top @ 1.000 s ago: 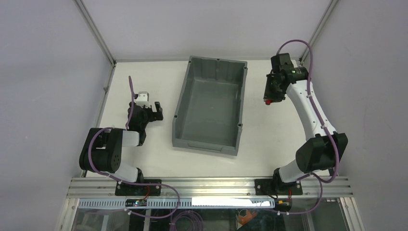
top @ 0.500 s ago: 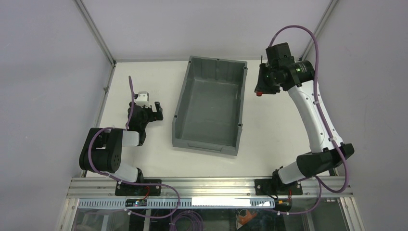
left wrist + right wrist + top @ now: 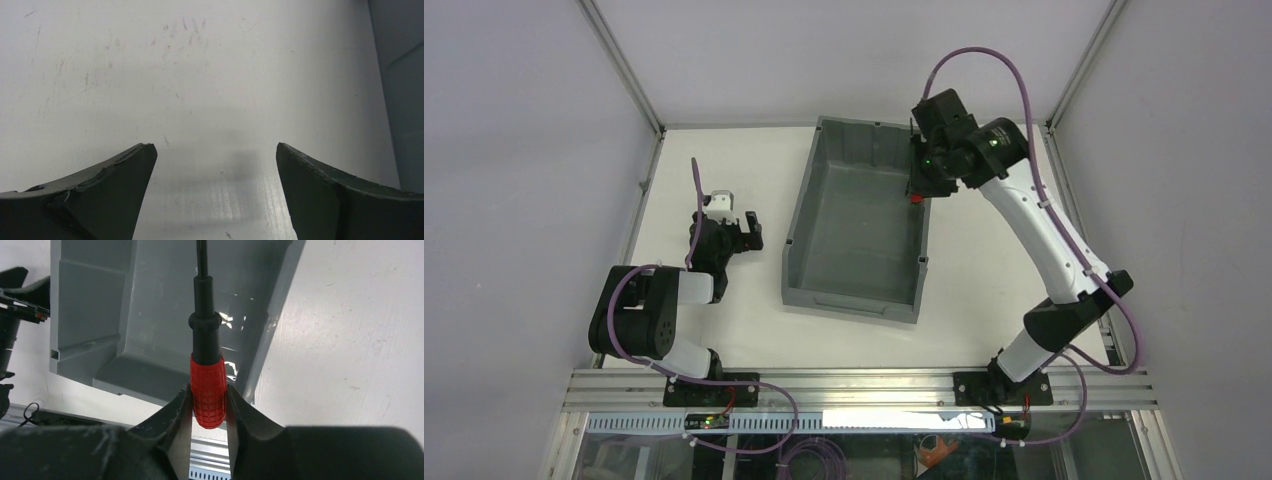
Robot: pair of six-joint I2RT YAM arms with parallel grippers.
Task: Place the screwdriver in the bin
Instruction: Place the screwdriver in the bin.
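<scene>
The screwdriver in my right gripper, now in the air over the bin's wall, will be put down by me on the middle of the grey bin's bottom [image 3: 866, 228] [image 3: 197, 290].
The grey bin [image 3: 807, 215] stands in the middle of the table, its lower lip toward the arms. My right gripper [image 3: 921, 185] is shut on the screwdriver [image 3: 916, 198] and holds it in the air over the bin's right wall, near the far right corner. In the right wrist view the fingers clamp the red handle [image 3: 208, 392] and the black shaft points away over the bin's floor [image 3: 160, 320]. My left gripper [image 3: 740, 228] is open and empty, low over the table left of the bin; the left wrist view shows bare tabletop between its jaws [image 3: 214, 150].
The bin's left wall shows at the right edge of the left wrist view [image 3: 407, 90]. White enclosure walls and aluminium posts [image 3: 620, 70] ring the table. An aluminium rail [image 3: 854, 385] runs along the near edge by the arm bases.
My right arm has swung left and lifted, carrying the screwdriver from right of the bin to above its right wall. The left arm has not moved.
</scene>
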